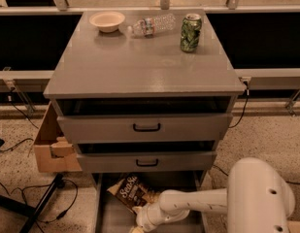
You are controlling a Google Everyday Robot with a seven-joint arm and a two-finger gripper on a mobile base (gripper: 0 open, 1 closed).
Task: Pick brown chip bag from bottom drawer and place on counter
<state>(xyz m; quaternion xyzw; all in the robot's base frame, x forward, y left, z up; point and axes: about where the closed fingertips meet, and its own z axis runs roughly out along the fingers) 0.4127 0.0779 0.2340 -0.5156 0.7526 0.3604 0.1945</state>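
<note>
My gripper is going to close on the edge of the brown chip bag (147,193) that faces the middle of the open bottom drawer.
The brown chip bag (131,192) lies in the open bottom drawer (105,212), near its back left, partly under the drawer above. My white arm reaches in from the lower right. The gripper (140,223) is at the picture's bottom edge, just below and right of the bag's near end; its fingertips are cut off by the frame edge. The counter (140,64) is the grey cabinet top above.
On the counter stand a pale bowl (107,21), a plastic bottle lying on its side (152,24) and a green can (190,32). The two upper drawers (145,127) stand slightly open. A cardboard box (50,147) sits left of the cabinet, with cables and a black stand leg on the floor.
</note>
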